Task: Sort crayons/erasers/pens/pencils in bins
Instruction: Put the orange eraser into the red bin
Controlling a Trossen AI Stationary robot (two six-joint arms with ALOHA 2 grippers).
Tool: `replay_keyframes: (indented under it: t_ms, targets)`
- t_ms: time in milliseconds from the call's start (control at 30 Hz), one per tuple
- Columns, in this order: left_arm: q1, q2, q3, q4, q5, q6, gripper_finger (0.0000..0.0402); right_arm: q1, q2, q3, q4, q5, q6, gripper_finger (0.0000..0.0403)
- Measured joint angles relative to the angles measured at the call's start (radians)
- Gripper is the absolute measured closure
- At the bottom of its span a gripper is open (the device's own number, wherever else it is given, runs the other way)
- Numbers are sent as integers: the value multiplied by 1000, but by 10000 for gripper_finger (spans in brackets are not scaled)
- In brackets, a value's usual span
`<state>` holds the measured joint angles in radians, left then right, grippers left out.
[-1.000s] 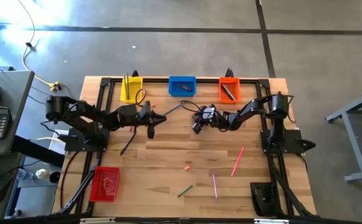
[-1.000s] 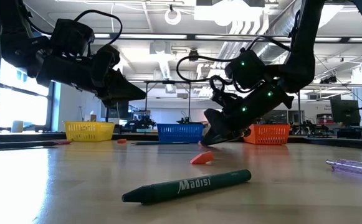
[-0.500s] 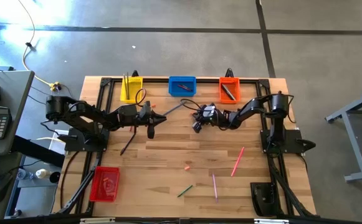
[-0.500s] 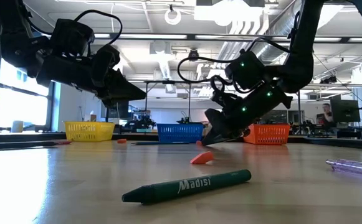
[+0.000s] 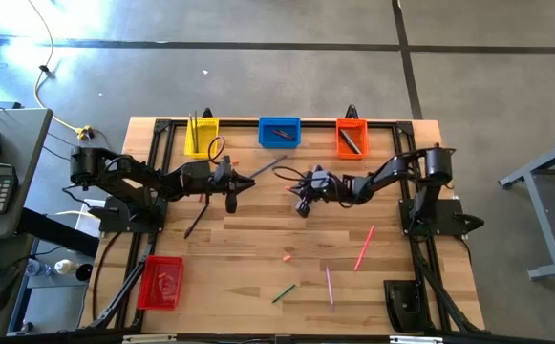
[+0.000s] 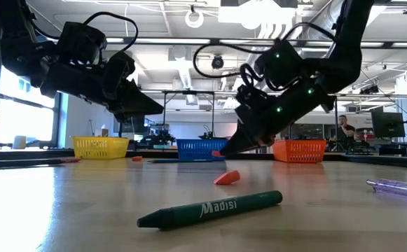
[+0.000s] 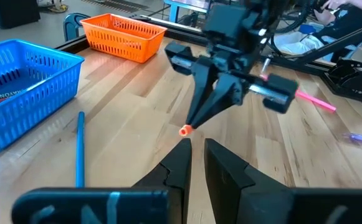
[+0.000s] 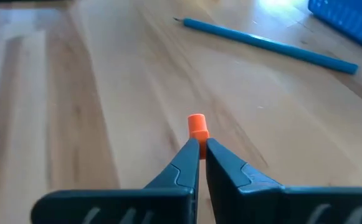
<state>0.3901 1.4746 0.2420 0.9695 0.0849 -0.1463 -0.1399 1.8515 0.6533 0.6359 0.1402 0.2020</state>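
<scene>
The orange eraser's flat end is in my right gripper's fingers, so I will set the eraser down and take the round end (image 8: 197, 122) with that gripper before passing it to my left gripper.
My right gripper (image 8: 200, 144) hangs over the middle of the table (image 5: 305, 197), shut on a small orange eraser (image 8: 197, 127), also seen in the left wrist view (image 7: 185, 130). My left gripper (image 7: 196, 148) hovers left of it (image 5: 231, 183) with a narrow gap between its fingers, holding nothing. A long blue stick (image 5: 266, 167) lies flat on the table between the grippers and the blue bin (image 5: 279, 132). The yellow bin (image 5: 201, 134) and orange bin (image 5: 351, 137) stand along the far edge. The red bin (image 5: 160, 282) sits near the near left corner. My right gripper pinches the orange eraser by its near end (image 8: 197, 138) between the two fingertips. The rest of the eraser sticks out beyond them. The fingers slant down toward the table's left, and the eraser is lifted clear of the table (image 6: 219, 152).
A black pen (image 5: 197, 218) lies under the left arm. A pink pen, a purple pen (image 5: 364, 247) (image 5: 329, 284), a green crayon (image 6: 210, 208) and a reddish lump (image 6: 227, 178) lie on the near half. A person (image 6: 343, 126) stands far behind the table.
My right gripper has risen from the tabletop, staying shut, and the orange eraser at its fingertips has been lifted clear of the wood. The right arm has stretched out over the table.
</scene>
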Motion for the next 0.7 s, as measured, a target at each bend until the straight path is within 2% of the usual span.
replay_keyframes:
  t_ms: [167,400,567,700]
  targets:
    - [-1,0,0,-1,9,-9,367,26,-31,0,0,6,-8,396]
    - [-15,23,8,-10,106,-111,347,65,-43,37,30,6,-96,395]
    - [-45,82,32,-10,113,-112,306,78,-43,74,-112,6,-76,391]
    - [-69,143,59,-10,113,-72,281,89,-59,112,-349,-29,-98,365]
